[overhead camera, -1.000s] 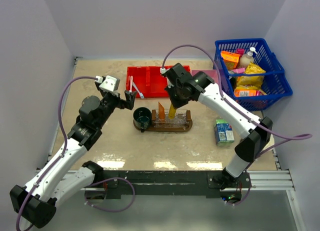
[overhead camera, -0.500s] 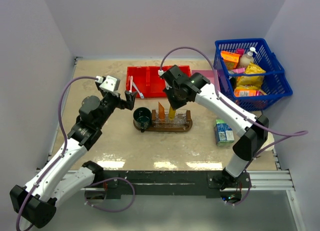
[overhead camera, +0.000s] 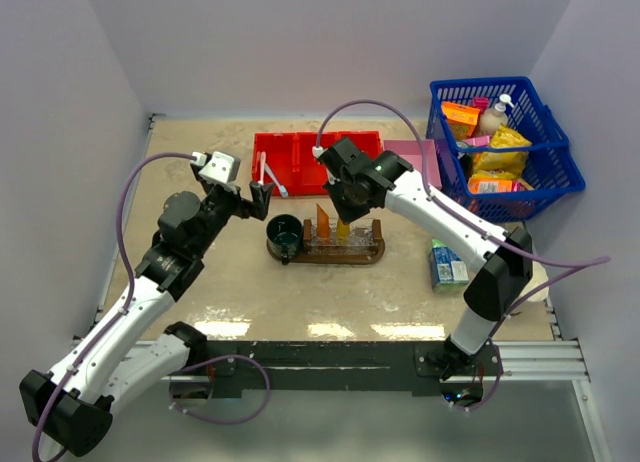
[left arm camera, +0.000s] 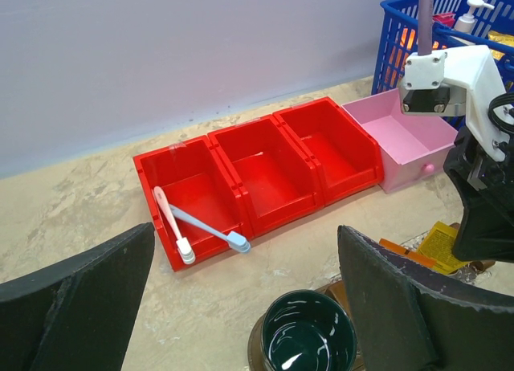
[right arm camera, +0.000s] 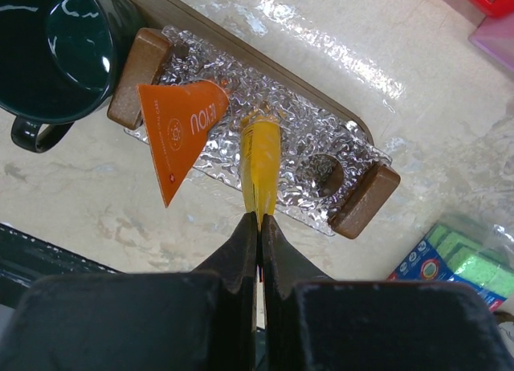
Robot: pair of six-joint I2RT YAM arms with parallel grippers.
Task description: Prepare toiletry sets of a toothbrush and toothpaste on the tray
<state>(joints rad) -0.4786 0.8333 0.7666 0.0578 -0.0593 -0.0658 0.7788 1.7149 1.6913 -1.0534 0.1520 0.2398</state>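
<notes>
The white toothbrush in the red bin is next for my left gripper, which should go there and close on the white toothbrush's head (overhead camera: 261, 179) (left arm camera: 186, 251).
The tray (overhead camera: 330, 261) is a dark brown oval board carrying a clear dimpled holder (right arm camera: 321, 138) and a dark green cup (overhead camera: 284, 234). A deep orange toothpaste tube (right arm camera: 181, 130) stands in the holder. My right gripper (right arm camera: 259, 222) is shut on the flat end of a yellower toothpaste tube (right arm camera: 262, 166), whose cap end points down at the holder. A white toothbrush (left arm camera: 169, 222) and a pale blue one (left arm camera: 205, 226) lie crossed in the left compartment of the red bin (left arm camera: 265, 214). My left gripper (left arm camera: 245, 250) hovers open and holds nothing, above the table between the bin and the cup.
A pink box (overhead camera: 410, 157) sits right of the red bin (overhead camera: 300, 162). A blue basket (overhead camera: 505, 147) of goods stands at the back right. A green and blue packet (overhead camera: 449, 262) lies right of the tray. Walls close in on three sides.
The right arm has shifted slightly left, still holding the yellower tube over the holder. The left arm has not moved.
</notes>
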